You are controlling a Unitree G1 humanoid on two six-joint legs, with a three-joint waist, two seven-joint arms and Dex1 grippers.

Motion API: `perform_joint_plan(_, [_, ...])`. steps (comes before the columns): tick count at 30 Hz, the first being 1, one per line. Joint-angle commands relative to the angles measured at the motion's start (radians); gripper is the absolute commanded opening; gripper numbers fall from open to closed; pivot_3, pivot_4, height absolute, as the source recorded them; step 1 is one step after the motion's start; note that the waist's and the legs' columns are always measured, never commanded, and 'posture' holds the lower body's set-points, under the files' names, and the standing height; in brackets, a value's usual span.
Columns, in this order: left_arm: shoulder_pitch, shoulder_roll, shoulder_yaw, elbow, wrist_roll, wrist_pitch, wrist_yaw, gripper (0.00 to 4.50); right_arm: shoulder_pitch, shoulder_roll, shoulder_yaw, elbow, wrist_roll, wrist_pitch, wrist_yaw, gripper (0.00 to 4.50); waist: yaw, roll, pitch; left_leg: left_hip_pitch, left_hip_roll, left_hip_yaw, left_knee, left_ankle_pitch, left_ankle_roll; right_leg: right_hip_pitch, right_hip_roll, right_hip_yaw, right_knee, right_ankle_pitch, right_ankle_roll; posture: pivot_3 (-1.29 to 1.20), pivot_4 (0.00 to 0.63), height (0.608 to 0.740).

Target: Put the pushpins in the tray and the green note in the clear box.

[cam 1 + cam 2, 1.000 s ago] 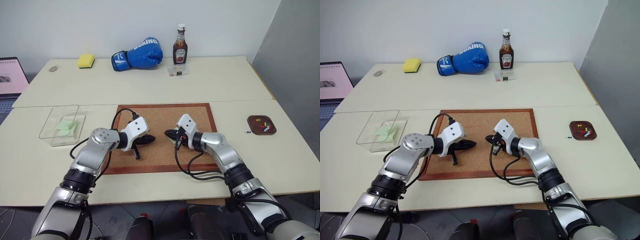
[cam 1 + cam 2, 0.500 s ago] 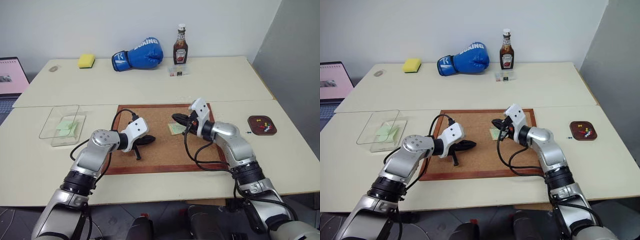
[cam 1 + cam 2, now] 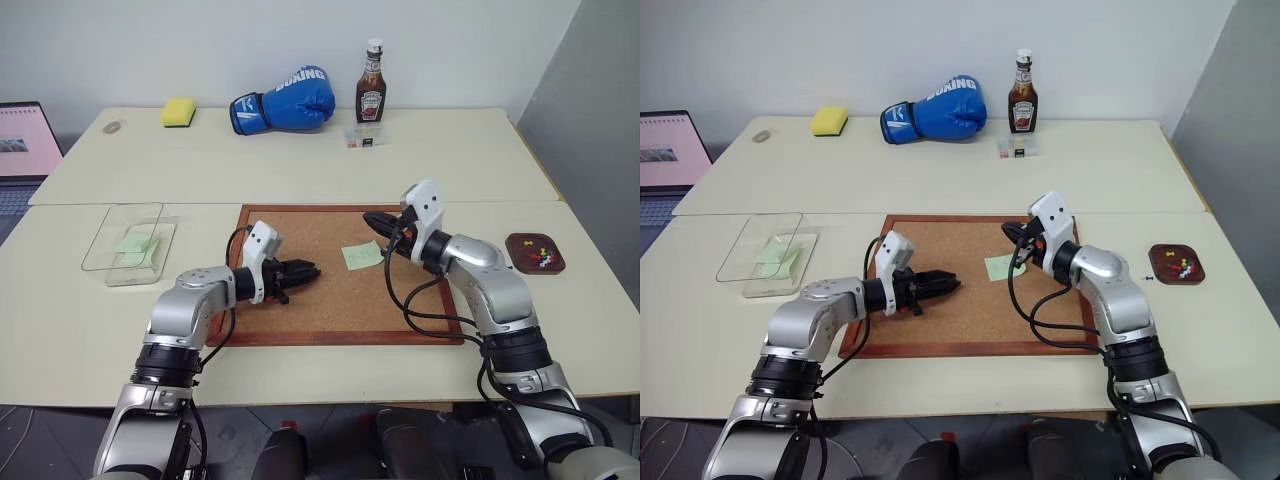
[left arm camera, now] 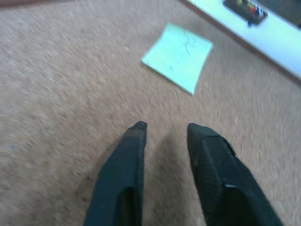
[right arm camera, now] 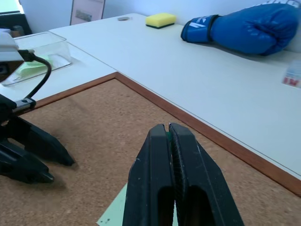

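Observation:
Next, my right gripper drops the green pushpin just inside the far edge of the dark tray (image 3: 530, 240), next to a yellow pushpin.
One green note (image 3: 361, 256) lies flat on the cork board (image 3: 300, 225); it also shows in the left wrist view (image 4: 178, 56). My left gripper (image 3: 310, 270) hovers low over the board just left of that note, open and empty, its fingers (image 4: 134, 141) apart. My right gripper (image 3: 370, 217) is raised over the note's far right side and is shut, with a tiny green speck (image 5: 166, 134) pinched at its tips that looks like a pushpin. The dark tray (image 3: 535, 252) at the right holds several coloured pushpins (image 3: 541, 254). The clear box (image 3: 100, 240) at the left holds another green note (image 3: 133, 245).
A blue boxing glove (image 3: 280, 100), a ketchup bottle (image 3: 371, 68), a yellow sponge (image 3: 179, 112) and a small clear container (image 3: 360, 138) stand on the far table. A laptop (image 3: 25, 140) sits at the far left edge.
My right gripper rose and moved right, uncovering the green note on the board. My left gripper rolled and opened its fingers. The camera view has shifted slightly.

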Motion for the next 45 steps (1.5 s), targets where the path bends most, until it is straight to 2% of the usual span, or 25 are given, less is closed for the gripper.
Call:
perform_joint_plan(1, [-0.002,0.000,-0.006,-0.071,-0.022,0.010,0.009,2.44,0.013,-0.039,-0.067,-0.058,0.015,0.017,-0.038,0.00,0.002,0.000,0.000,0.000,0.000,0.000,0.000,0.000,0.000,0.000,0.000,0.000,0.000,0.000,0.000,0.00,0.150,0.740])
perform_joint_plan(6, [-0.018,-0.007,-0.020,-0.134,-0.028,-0.002,0.016,3.35,0.054,-0.116,-0.169,-0.082,0.008,0.075,-0.120,0.00,0.004,-0.001,0.001,-0.001,-0.001,0.000,0.000,0.000,0.000,0.000,0.000,0.000,0.000,0.000,0.000,0.00,0.150,0.740])
perform_joint_plan(8, [-0.020,-0.010,-0.044,-0.179,-0.026,-0.009,0.008,3.88,0.077,-0.153,-0.228,-0.085,0.005,0.108,-0.172,0.00,0.005,-0.001,0.001,-0.001,-0.001,0.000,0.001,0.000,0.000,0.000,-0.001,0.000,0.000,0.000,0.000,0.00,0.150,0.740])
perform_joint_plan(11, [-0.026,-0.033,-0.110,-0.246,0.001,-0.054,0.009,4.43,0.108,-0.203,-0.338,-0.067,0.009,0.155,-0.252,0.00,0.006,-0.001,0.001,-0.001,-0.001,0.000,0.001,0.000,0.000,0.000,-0.001,0.000,0.000,0.000,0.000,0.00,0.150,0.740])
perform_joint_plan(17, [-0.080,-0.158,-0.259,-0.294,0.088,-0.193,0.073,4.47,0.127,-0.287,-0.475,0.025,0.032,0.241,-0.319,0.00,0.013,-0.002,0.001,-0.001,-0.001,0.001,0.001,0.000,0.000,0.000,-0.001,0.001,-0.001,0.000,0.000,0.00,0.150,0.740])
perform_joint_plan(23, [-0.135,-0.243,-0.395,-0.196,0.210,-0.361,0.094,4.47,0.086,-0.336,-0.518,0.202,0.059,0.270,-0.319,0.00,0.002,-0.002,0.001,0.003,-0.002,0.003,0.001,0.000,0.000,0.002,0.000,0.004,0.000,0.000,0.000,0.00,0.150,0.740])
perform_joint_plan(29, [-0.160,-0.284,-0.413,-0.139,0.242,-0.402,0.104,4.47,0.039,-0.348,-0.515,0.300,0.085,0.245,-0.306,0.00,-0.002,-0.002,0.001,0.003,-0.002,0.004,0.001,0.000,0.000,0.002,0.000,0.005,0.001,0.000,0.001,0.00,0.150,0.740])
perform_joint_plan(36, [-0.128,-0.271,-0.416,-0.153,0.262,-0.398,0.099,4.47,-0.012,-0.352,-0.484,0.406,0.072,0.175,-0.290,0.00,0.001,-0.002,0.001,0.003,-0.002,0.004,0.001,0.000,0.001,0.002,0.000,0.005,0.000,0.001,0.001,0.00,0.150,0.740])
perform_joint_plan(45, [-0.136,-0.243,-0.389,-0.133,0.264,-0.394,0.097,4.50,-0.023,-0.355,-0.452,0.480,0.058,0.123,-0.291,1.93,0.001,-0.002,0.001,0.003,-0.002,0.004,0.001,0.000,0.001,0.002,0.000,0.005,0.000,0.001,0.001,0.00,0.150,0.740])
